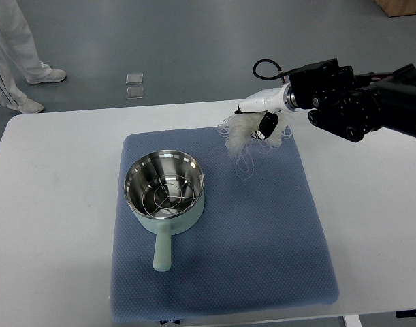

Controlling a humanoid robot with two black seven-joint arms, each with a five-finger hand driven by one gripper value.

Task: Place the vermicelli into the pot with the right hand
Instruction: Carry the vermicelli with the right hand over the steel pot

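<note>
Next, my right gripper lets go of the vermicelli inside the pale green pot (150, 184), draped over the pot's rim farthest from my arm.
A tangle of pale translucent vermicelli (240, 140) hangs over the blue mat's far right part, its loose loops trailing down toward the cloth. My right hand (261, 121), white with black fingers, is shut on the top of that bundle; its black arm comes in from the right edge. The pot (165, 189) is pale green outside with a shiny steel inside and a wire rack at the bottom; it sits on the mat's left half, handle pointing toward me. The vermicelli is up and to the right of the pot, apart from it. The left arm does not show.
A blue textured mat (276, 238) covers the middle of the white table (51, 225). A person's white-trousered legs and shoes (30, 82) stand on the floor at the far left. Two small clear squares (134, 84) lie on the grey floor beyond the table.
</note>
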